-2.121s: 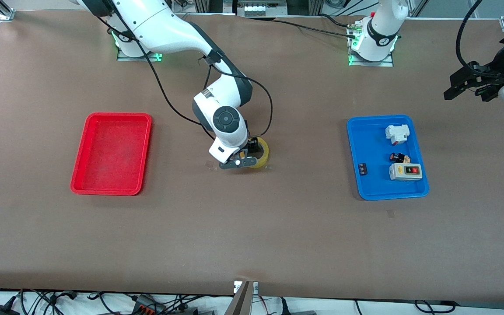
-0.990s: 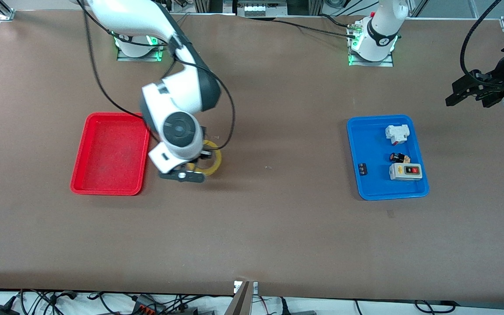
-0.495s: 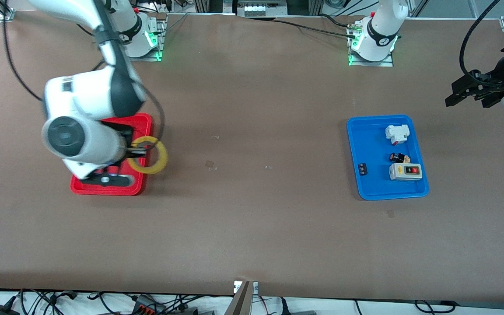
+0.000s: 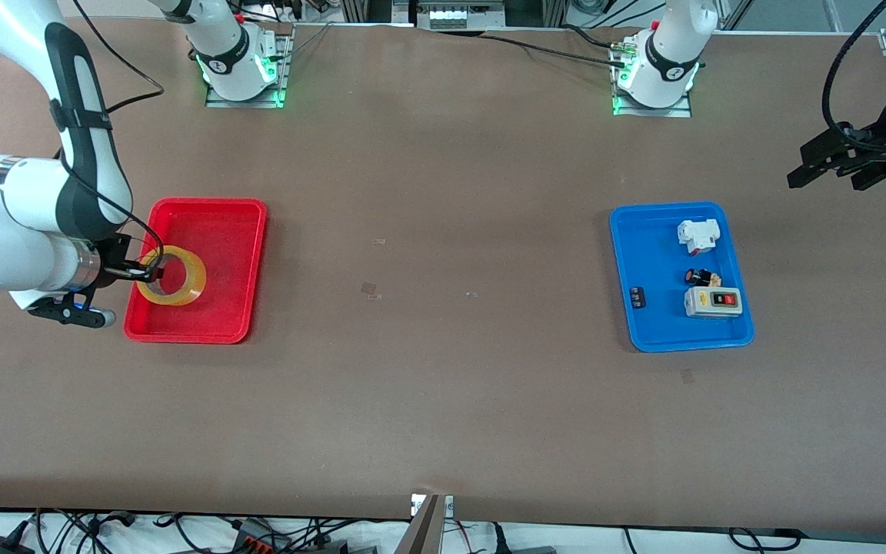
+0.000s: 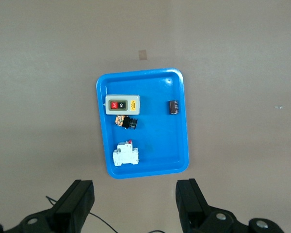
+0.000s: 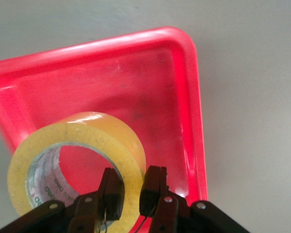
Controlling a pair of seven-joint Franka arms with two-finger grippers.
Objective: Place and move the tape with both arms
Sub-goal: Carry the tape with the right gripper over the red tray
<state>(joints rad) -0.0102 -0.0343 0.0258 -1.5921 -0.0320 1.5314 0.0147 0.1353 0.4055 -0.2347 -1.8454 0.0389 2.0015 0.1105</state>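
The tape, which hangs over the red tray now, will be released by my right gripper on the middle of the red tray's bottom [image 4: 206, 271] [image 6: 108, 145].
The tape [image 4: 174, 275] is a yellow-amber ring held in the air over the red tray [image 4: 235, 231]. My right gripper [image 4: 144, 271] is shut on the tape's wall, one finger inside the hole and one outside. In the right wrist view the tape [image 6: 87, 141] hangs over the red tray [image 6: 184, 87], with my right gripper [image 6: 133, 189] pinching its rim. My left gripper [image 4: 835, 165] is open and empty, up in the air past the left arm's end of the blue tray, and it waits. In the left wrist view its fingers [image 5: 77, 201] stand wide apart.
A blue tray [image 4: 647, 254] toward the left arm's end holds a white switch box [image 4: 699, 235], a grey box with red and black buttons [image 4: 713, 302] and two small dark parts. It also shows in the left wrist view [image 5: 179, 121]. Bare brown table lies between the trays.
My right arm has carried the tape from the middle of the table toward the right arm's end, to over the red tray. The left arm has barely moved.
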